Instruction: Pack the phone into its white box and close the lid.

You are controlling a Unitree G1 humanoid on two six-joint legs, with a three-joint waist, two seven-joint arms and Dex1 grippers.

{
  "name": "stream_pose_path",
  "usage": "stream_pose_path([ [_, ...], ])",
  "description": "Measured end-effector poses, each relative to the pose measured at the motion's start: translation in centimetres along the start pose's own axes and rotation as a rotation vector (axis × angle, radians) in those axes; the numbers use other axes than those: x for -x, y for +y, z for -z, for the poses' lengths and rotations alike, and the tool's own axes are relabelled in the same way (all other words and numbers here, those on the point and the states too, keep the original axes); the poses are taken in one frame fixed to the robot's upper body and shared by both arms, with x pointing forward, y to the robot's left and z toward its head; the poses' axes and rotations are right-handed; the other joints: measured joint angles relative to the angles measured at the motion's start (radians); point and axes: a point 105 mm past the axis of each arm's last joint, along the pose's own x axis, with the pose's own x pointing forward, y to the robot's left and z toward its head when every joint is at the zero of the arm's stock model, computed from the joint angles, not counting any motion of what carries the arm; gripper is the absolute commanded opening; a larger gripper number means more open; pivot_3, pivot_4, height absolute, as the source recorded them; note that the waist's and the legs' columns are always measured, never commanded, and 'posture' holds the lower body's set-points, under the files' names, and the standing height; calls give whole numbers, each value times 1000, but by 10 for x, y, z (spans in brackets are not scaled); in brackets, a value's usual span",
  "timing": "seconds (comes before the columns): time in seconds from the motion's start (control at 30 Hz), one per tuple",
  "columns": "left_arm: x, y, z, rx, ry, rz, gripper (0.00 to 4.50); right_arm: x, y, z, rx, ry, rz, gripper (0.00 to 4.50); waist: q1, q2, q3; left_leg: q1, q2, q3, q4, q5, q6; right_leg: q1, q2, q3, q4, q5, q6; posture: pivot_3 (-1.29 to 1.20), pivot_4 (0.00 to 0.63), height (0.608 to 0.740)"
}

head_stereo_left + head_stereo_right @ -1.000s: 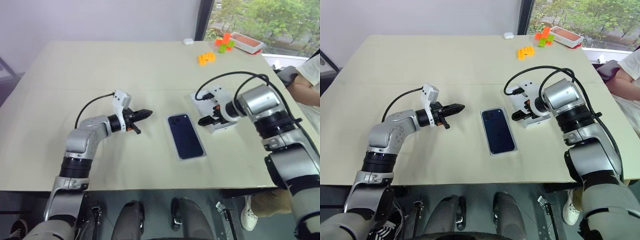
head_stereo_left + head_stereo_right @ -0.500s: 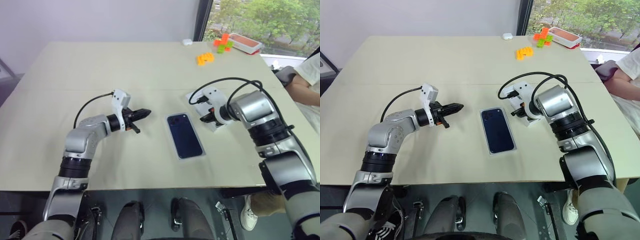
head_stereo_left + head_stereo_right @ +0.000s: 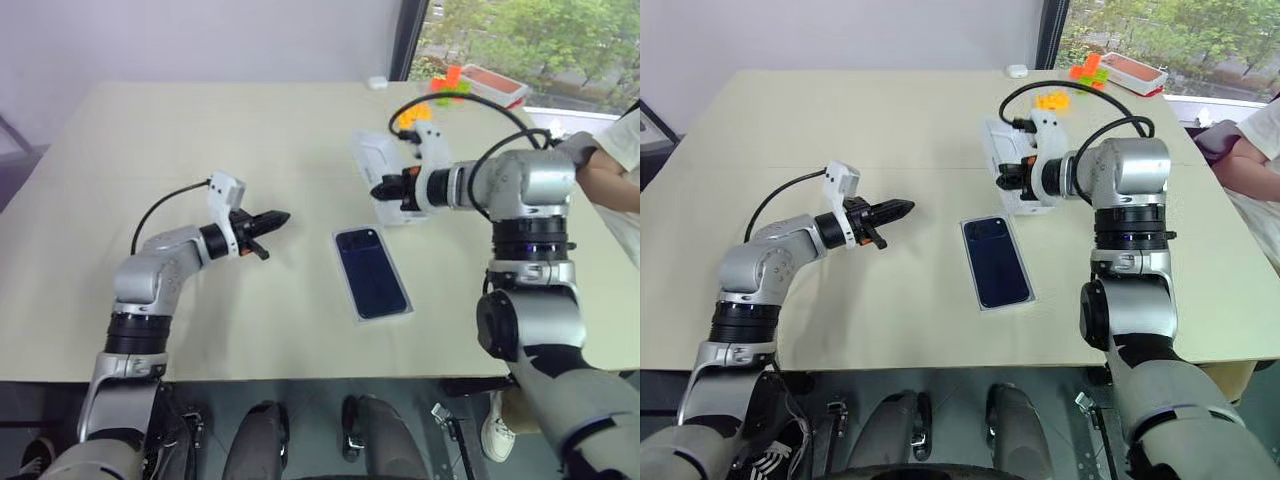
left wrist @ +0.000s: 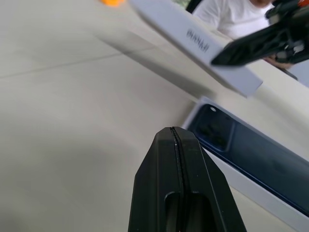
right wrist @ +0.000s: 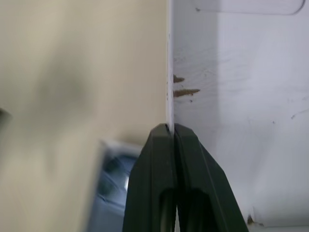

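Next, I release the lid, now hanging tilted beyond the box, from my right gripper so that it stands upright along the white box's long edge [image 3: 345, 274] that faces my left gripper.
The dark blue phone [image 3: 370, 272] lies back up in the white box [image 3: 352, 290] at the middle of the table, camera cluster at its far left corner. The lid [image 3: 376, 160] hangs tilted in the air beyond the box, its plain white inside [image 5: 241, 96] toward the wrist camera. My right gripper [image 3: 380, 190] is shut on the lid's side wall [image 5: 169, 72]. My left gripper [image 3: 276, 217] is shut and empty, hovering level to the left of the box, pointing toward it.
Orange blocks [image 3: 412, 117], a red and white tray [image 3: 495, 87] and a small white case [image 3: 376, 83] sit at the table's far right. A person [image 3: 612, 165] sits at the right edge. Bare table [image 3: 200, 130] spreads on the left.
My right gripper has shut on the lid and lifted it off the table, carrying it up and to the left. My left gripper has shifted slightly left.
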Motion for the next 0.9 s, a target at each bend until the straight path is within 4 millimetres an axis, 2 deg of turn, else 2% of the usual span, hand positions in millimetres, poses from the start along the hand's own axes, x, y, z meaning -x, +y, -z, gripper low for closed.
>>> stream_pose_path([
  [0.13, 12, 10, -10, -10, -27, -38, 0, 7, 45, -16, -162, -78, -295, 90, -2, 0, 0, 0, 0, 0, 0, 0, 0, 0, 0, 0, 0, 0, 0, 0, 150, 740],
  [0.17, 15, 11, -11, -1, -34, -41, 0, 13, 61, -24, -228, -96, -423, 90, -3, 0, 0, 0, 1, -1, 0, 0, 0, 0, 0, 0, 0, 0, 0, 0, 150, 740],
  [0.27, 22, 11, -16, 40, -67, -26, 0, 28, 86, -35, -237, -140, -602, 90, -2, 0, 0, 0, 1, -1, -1, 0, 0, 0, 0, 0, 0, 0, 0, 0, 150, 740],
  [0.33, 33, 14, -18, 54, -78, -26, 0, 28, 88, -22, -242, -123, -641, 90, -2, 0, 0, 0, 1, -1, -1, 0, 0, 1, 0, 0, -1, 0, 0, 0, 150, 740],
  [0.43, 45, 18, -18, 69, -93, -40, 0, 14, 77, 14, -381, -52, -669, 90, -2, 0, 0, 0, 0, 0, -1, 0, 0, 0, -2, 0, 0, 0, 0, 0, 150, 740],
  [0.5, 46, 15, -20, 75, -104, -28, 0, 9, 79, 31, -441, -24, -694, 90, -2, 0, 0, 0, 0, -1, 0, 0, 0, 0, -1, 0, 0, 0, 0, 0, 150, 740],
  [0.7, 46, 3, -29, 77, -140, 22, 0, 12, 101, 50, -506, -27, -773, 90, -6, 0, 0, 1, 2, -2, -1, 0, 0, 0, 0, 0, 0, 0, 0, 0, 150, 740],
  [0.9, 47, -1, -20, 92, -119, 18, 0, 10, 97, 107, -625, 58, -674, 90, -4, 0, 0, 0, 1, 0, 0, 0, 1, 0, 0, 2, -1, 0, 0, 0, 150, 740],
])
